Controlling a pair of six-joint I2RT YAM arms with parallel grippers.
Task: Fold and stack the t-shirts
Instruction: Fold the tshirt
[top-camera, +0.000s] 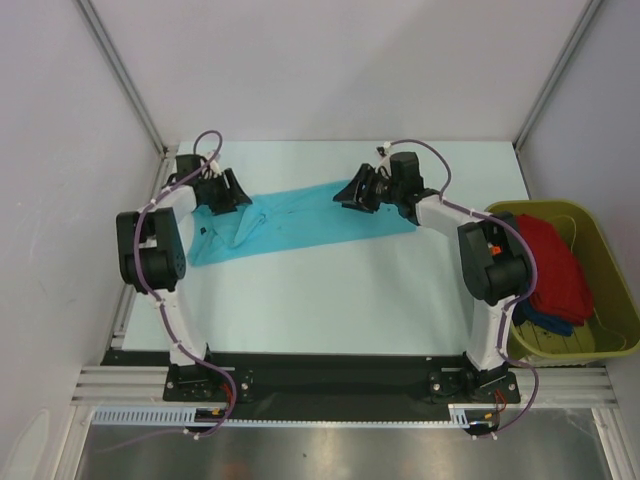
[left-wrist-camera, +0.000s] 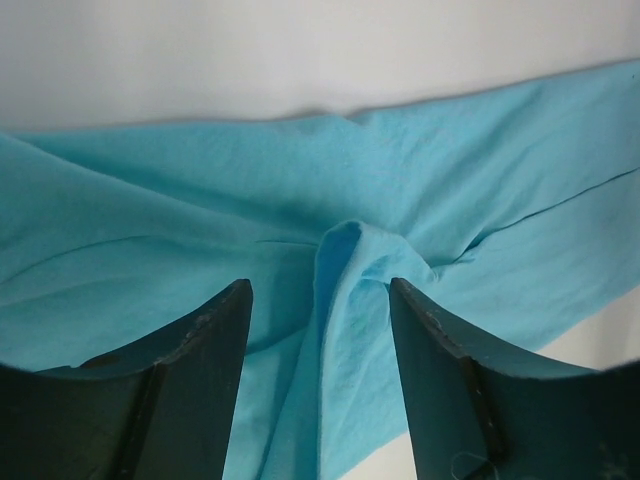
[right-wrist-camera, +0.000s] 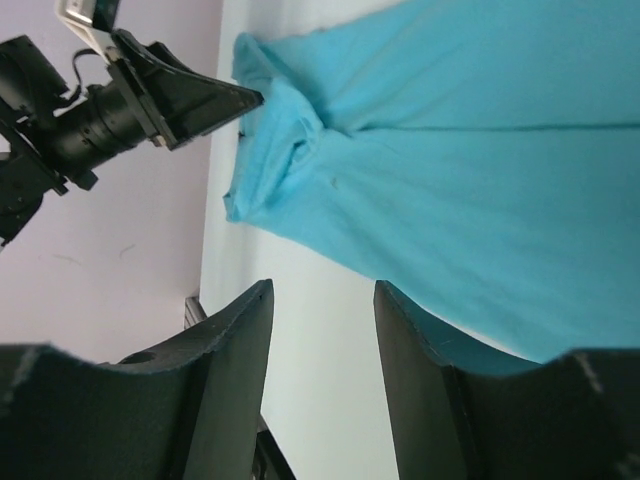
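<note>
The bunched end of the turquoise t-shirt sticks up in a raised fold, so I should use my left gripper to pinch the fold's loose corner (left-wrist-camera: 428, 270) and spread it flat.
A turquoise t-shirt (top-camera: 300, 222) lies on the table as a long band, bunched at its left end. My left gripper (top-camera: 232, 192) sits over that left end, open. In the left wrist view the left gripper (left-wrist-camera: 318, 285) straddles a raised ridge of the turquoise cloth (left-wrist-camera: 350, 300), which is not pinched. My right gripper (top-camera: 352, 192) hovers at the band's far edge near the right end, open. In the right wrist view the right gripper (right-wrist-camera: 322, 285) has bare table between its fingers, and the shirt's edge (right-wrist-camera: 480, 170) passes behind the right finger. More t-shirts, red (top-camera: 552, 262) and dark blue (top-camera: 540, 322), lie in the tub.
An olive-green tub (top-camera: 540, 206) stands at the table's right edge beside the right arm. Grey walls with metal rails close in the table at the back and on both sides. The left gripper (right-wrist-camera: 190, 100) shows in the right wrist view.
</note>
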